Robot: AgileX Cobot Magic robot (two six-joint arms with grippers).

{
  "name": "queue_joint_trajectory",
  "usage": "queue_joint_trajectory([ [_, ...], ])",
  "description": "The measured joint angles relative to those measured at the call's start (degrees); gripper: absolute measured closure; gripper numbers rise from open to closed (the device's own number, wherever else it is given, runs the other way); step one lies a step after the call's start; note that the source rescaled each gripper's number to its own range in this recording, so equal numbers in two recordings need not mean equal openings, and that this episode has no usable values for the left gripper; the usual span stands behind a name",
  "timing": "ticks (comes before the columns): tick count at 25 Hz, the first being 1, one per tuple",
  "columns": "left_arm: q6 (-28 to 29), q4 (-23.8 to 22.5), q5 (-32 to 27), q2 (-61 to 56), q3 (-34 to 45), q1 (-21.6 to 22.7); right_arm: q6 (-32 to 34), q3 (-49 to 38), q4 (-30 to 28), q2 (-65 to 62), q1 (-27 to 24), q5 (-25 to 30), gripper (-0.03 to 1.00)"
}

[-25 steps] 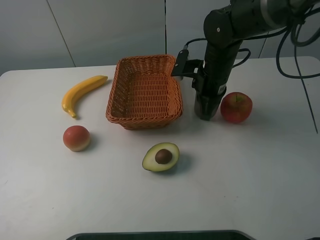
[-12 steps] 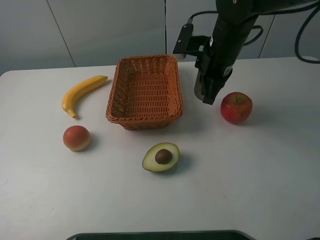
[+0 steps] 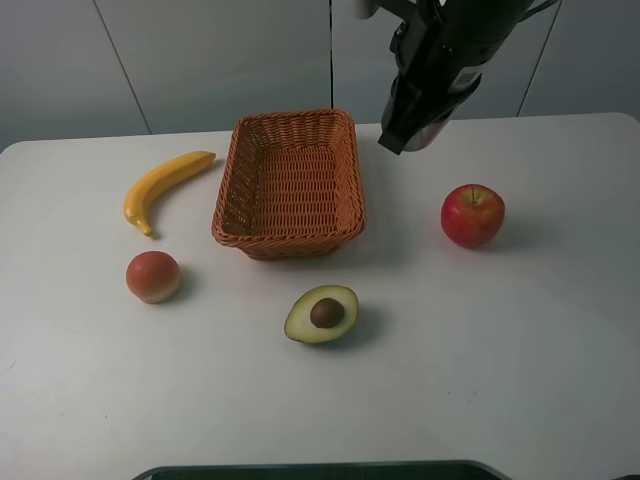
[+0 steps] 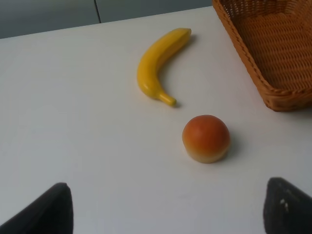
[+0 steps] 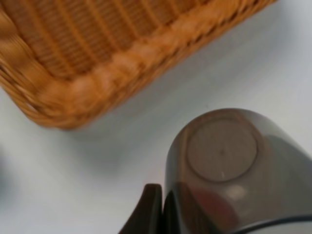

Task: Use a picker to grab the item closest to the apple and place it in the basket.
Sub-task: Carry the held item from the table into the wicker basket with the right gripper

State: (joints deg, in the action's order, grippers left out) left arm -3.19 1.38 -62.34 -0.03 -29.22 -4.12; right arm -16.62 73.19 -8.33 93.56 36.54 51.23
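I should set the dark grey cup down with my right gripper on the basket's bottom, toward the end (image 3: 292, 210) that faces the avocado.
The red apple (image 3: 473, 214) rests on the white table at the right. My right gripper (image 3: 440, 80) is shut on a dark grey cup (image 3: 412, 125), held tilted in the air just beyond the far right corner of the wicker basket (image 3: 295, 114). In the right wrist view the cup's round bottom (image 5: 222, 151) faces the camera, with one finger (image 5: 151, 209) beside it and the basket's corner (image 5: 97, 83) above. The left gripper (image 4: 165, 214) is open over the table's left side, with its fingertips (image 4: 48, 209) wide apart.
A banana (image 3: 165, 185) lies left of the basket, and a peach-like fruit (image 3: 153, 276) sits in front of it. An avocado half (image 3: 322, 313) lies in front of the basket. The left wrist view shows the banana (image 4: 158, 66), the fruit (image 4: 206, 138) and the basket's rim (image 4: 273, 92).
My right arm has lifted the dark cup off the table beside the apple, carrying it up and back toward the basket's far right corner.
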Motion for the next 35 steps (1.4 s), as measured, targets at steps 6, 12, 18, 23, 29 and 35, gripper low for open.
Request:
queue_joint_trajectory([
  [6,0.00,0.00,0.00,0.00,0.00,0.00,8.87,0.00,-0.51,-1.17,5.62,0.20,0.97],
  [12,0.00,0.00,0.00,0.00,0.00,0.00,16.16,0.00,-3.62,-1.17,10.76,-4.25,0.97],
  [18,0.00,0.00,0.00,0.00,0.00,0.00,30.06,0.00,-13.52,1.67,12.51,-10.46,0.97],
  [23,0.00,0.00,0.00,0.00,0.00,0.00,40.57,0.00,-20.45,6.49,14.28,-17.19,0.97],
  [29,0.12,0.00,0.00,0.00,0.00,0.00,45.09,3.21,-24.49,13.89,15.00,-20.72,0.97],
  [35,0.12,0.00,0.00,0.00,0.00,0.00,45.43,7.64,-25.47,20.76,15.00,-20.72,0.97],
])
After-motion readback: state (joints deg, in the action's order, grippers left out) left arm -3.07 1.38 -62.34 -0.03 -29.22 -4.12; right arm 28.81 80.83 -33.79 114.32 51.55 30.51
